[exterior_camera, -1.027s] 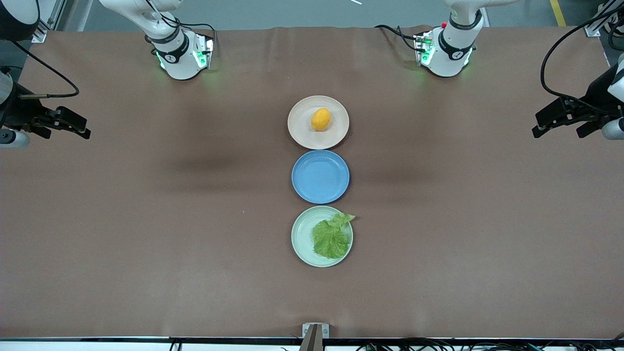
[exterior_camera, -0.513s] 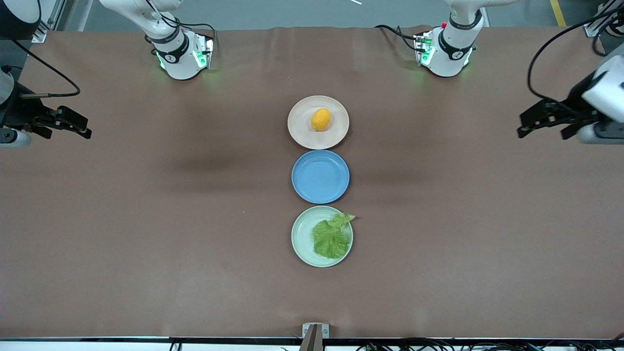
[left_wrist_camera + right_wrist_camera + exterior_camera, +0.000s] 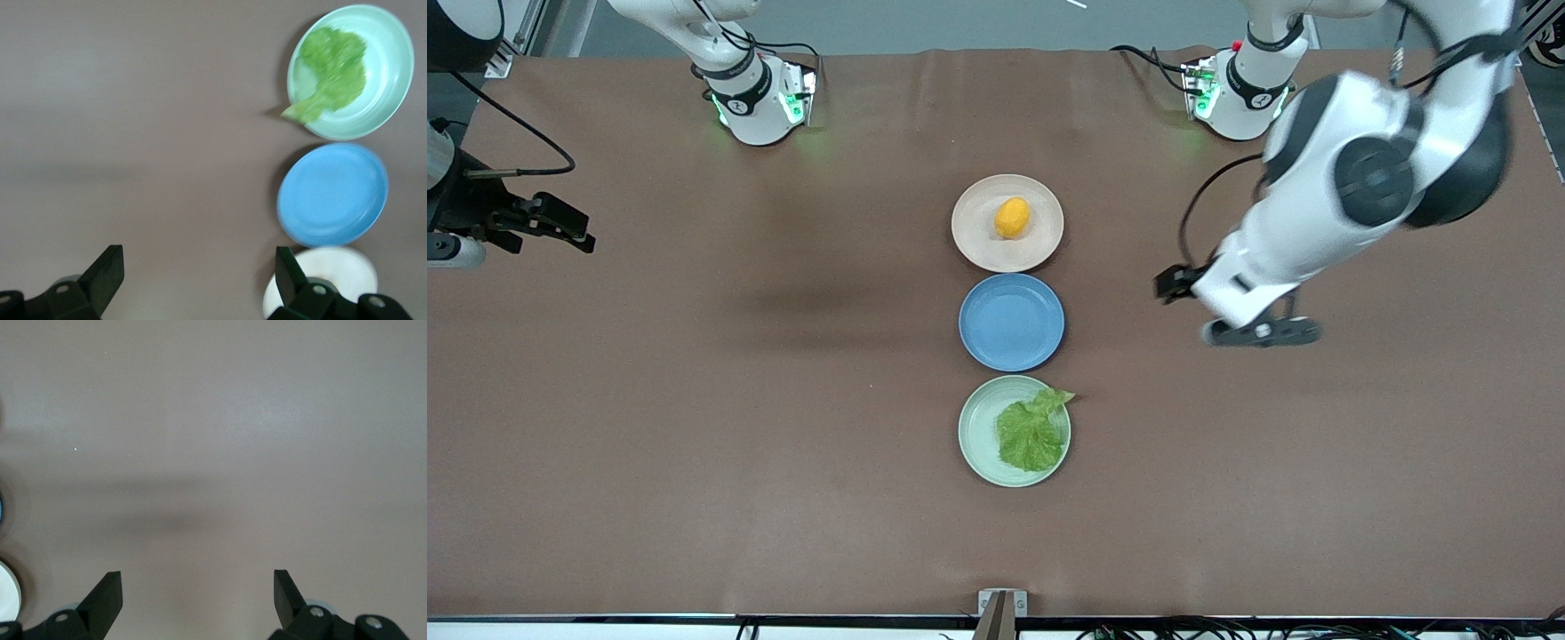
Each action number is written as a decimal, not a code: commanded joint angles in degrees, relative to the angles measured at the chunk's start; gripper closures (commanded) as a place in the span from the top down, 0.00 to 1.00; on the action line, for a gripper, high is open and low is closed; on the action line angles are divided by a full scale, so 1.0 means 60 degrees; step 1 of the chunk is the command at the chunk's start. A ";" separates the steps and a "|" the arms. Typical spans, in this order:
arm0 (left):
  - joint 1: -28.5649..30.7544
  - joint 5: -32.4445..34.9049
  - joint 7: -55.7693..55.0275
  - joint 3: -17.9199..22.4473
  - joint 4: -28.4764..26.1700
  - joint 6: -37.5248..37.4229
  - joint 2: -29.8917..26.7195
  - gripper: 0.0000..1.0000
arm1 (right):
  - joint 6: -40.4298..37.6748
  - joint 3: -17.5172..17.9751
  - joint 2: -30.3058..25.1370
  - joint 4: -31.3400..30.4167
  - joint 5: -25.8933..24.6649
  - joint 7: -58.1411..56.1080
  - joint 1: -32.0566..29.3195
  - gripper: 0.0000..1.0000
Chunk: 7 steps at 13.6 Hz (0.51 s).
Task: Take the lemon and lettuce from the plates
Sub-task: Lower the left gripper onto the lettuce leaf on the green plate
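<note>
My left gripper should next move to the narrow end (image 3: 1048,406) (image 3: 316,103) of the lettuce, close to the rim of the mint green plate, and close there.
The lemon (image 3: 1012,218) lies on the beige-pink plate (image 3: 978,244), the plate farthest from the front camera. The lettuce (image 3: 1032,432) lies on the mint green plate (image 3: 975,431), the nearest one, with its pointed tip over the rim. My left gripper (image 3: 1172,284) is open and empty over bare table beside the blue plate, toward the left arm's end. The left wrist view shows its gripper (image 3: 198,273) open, with the lettuce (image 3: 331,72), the mint plate (image 3: 392,60) and part of the beige plate (image 3: 340,270). My right gripper (image 3: 569,227) waits open at the right arm's end of the table and shows open in its own view (image 3: 195,590).
A blue plate (image 3: 1011,321) stands bare between the two task plates and also shows in the left wrist view (image 3: 333,193). The brown table cover (image 3: 738,400) spreads wide on both sides of the plate row. The arm bases stand along the table's edge farthest from the front camera.
My left arm has swung in from the table's end toward the row of plates. The right arm has barely moved. The lemon and lettuce have not moved.
</note>
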 commanded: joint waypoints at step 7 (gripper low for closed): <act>-0.1657 0.0238 -0.3544 0.0235 0.1744 0.5363 0.4014 1.00 | -0.0016 0.0031 0.1012 0.0184 0.0013 -0.0064 0.0115 1.00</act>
